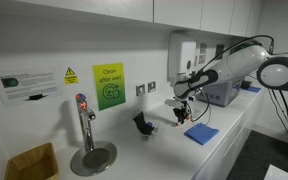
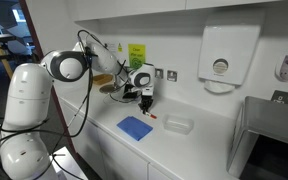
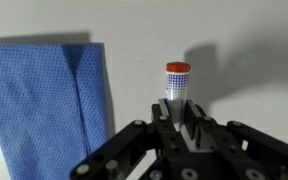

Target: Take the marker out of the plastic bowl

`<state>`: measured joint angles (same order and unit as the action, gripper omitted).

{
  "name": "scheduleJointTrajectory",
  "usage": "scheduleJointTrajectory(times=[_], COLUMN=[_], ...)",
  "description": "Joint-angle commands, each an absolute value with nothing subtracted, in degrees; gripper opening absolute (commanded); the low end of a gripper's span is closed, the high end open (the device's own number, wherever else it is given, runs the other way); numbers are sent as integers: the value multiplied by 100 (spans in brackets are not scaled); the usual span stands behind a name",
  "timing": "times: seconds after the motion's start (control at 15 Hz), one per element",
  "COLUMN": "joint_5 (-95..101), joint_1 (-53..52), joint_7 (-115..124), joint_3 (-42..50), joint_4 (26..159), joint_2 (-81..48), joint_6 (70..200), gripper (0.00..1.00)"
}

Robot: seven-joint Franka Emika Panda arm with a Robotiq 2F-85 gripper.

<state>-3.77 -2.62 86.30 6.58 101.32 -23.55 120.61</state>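
Note:
Next, I open my gripper to let go of the marker, now held just above the counter, on the white counter (image 1: 182,123) (image 3: 166,106), beside the blue cloth.
My gripper (image 3: 179,118) is shut on the marker (image 3: 177,80), a short white-bodied pen with a reddish cap that points away from the jaws toward the white counter. In both exterior views the gripper (image 2: 145,100) (image 1: 181,112) hangs just above the counter, by the blue cloth (image 2: 135,127) (image 1: 201,132) (image 3: 44,100). The plastic bowl (image 2: 177,125), clear and faint, sits on the counter to the right of the gripper, apart from it. The marker is outside the bowl. The bowl does not show in the wrist view.
A dark angular object (image 1: 142,124) stands on the counter beside the gripper. A metal sink basin (image 1: 92,157) with a tap (image 1: 83,118) lies further along. A paper dispenser (image 2: 221,55) hangs on the wall above the counter. A brown basket (image 1: 29,162) sits at the counter's end.

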Motion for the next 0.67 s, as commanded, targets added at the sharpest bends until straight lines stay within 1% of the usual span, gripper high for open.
scheduleJointTrajectory(times=[0.0,0.6], joint_5=[-450,-336], joint_1=[-158,-199], joint_7=[8443,8513], joint_3=[598,637], joint_4=[10184,10097], joint_2=[-2291,-2457], joint_6=[12084,12043], gripper=[5,5])
